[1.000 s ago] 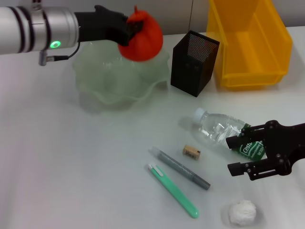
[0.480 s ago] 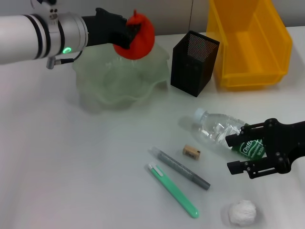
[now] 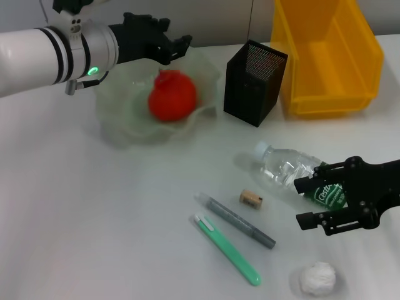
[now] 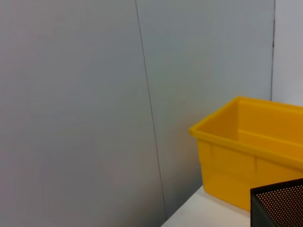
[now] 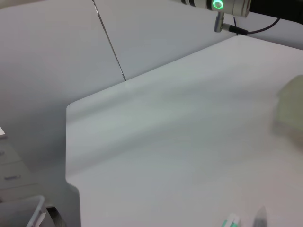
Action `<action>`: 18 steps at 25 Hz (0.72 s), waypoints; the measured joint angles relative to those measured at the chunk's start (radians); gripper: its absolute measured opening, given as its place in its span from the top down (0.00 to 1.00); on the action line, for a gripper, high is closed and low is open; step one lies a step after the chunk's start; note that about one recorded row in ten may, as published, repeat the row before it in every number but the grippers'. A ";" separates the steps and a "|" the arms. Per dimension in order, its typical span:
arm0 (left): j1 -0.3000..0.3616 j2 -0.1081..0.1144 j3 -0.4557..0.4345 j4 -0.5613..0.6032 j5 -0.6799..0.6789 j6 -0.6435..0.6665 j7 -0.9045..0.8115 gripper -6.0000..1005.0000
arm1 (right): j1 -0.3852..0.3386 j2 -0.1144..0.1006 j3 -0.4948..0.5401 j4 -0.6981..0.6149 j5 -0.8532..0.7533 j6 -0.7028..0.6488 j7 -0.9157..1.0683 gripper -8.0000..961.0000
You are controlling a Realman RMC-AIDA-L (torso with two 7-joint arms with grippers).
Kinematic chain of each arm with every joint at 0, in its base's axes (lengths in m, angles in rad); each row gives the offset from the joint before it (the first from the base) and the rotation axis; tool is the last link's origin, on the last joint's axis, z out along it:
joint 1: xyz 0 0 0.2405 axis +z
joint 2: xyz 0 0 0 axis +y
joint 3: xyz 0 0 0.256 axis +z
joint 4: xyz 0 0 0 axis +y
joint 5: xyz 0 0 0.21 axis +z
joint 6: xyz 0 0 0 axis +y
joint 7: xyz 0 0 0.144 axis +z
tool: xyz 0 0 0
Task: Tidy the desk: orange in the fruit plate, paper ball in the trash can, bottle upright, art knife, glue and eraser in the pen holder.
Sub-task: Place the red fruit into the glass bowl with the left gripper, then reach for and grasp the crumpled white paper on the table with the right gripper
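Observation:
My right gripper closes next around the middle of the paper ball (image 3: 318,279) near the desk's front edge, because the ball goes in the trash can.
The orange (image 3: 172,103) lies inside the pale green fruit plate (image 3: 119,128). My left gripper (image 3: 174,42) is open and empty above the plate's back rim. The bottle (image 3: 284,170) lies on its side on the desk (image 3: 94,219). My right gripper (image 3: 301,202) is open at the bottle's green label end, not closed on it. The eraser (image 3: 250,199), a grey glue pen (image 3: 237,220) and the green art knife (image 3: 228,250) lie left of the bottle. The paper ball (image 3: 318,278) sits near the front edge. The pen holder (image 3: 253,82) and yellow trash can (image 3: 328,56) stand at the back.
The left wrist view shows the wall, the trash can (image 4: 246,151) and a corner of the pen holder (image 4: 279,205). The right wrist view shows bare desk, the plate's edge (image 5: 291,109) and the left arm (image 5: 222,4).
My left gripper has opened and let go of the orange, which has dropped into the fruit plate. The right gripper has stayed by the bottle.

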 joint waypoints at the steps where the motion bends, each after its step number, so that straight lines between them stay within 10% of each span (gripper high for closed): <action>1: 0.001 0.000 -0.001 -0.001 0.000 -0.001 0.000 0.59 | 0.000 0.001 0.000 0.000 0.000 0.000 0.000 0.28; 13: 0.117 0.013 -0.053 0.155 -0.053 0.303 0.052 0.18 | -0.007 0.001 -0.011 -0.072 0.003 -0.018 0.073 0.28; 16: 0.249 0.014 -0.146 0.257 -0.109 0.679 0.065 0.15 | -0.012 0.001 -0.076 -0.173 -0.004 -0.043 0.141 0.28; 18: 0.249 0.014 -0.146 0.257 -0.109 0.679 0.065 0.15 | -0.014 0.001 -0.096 -0.204 -0.006 -0.051 0.163 0.28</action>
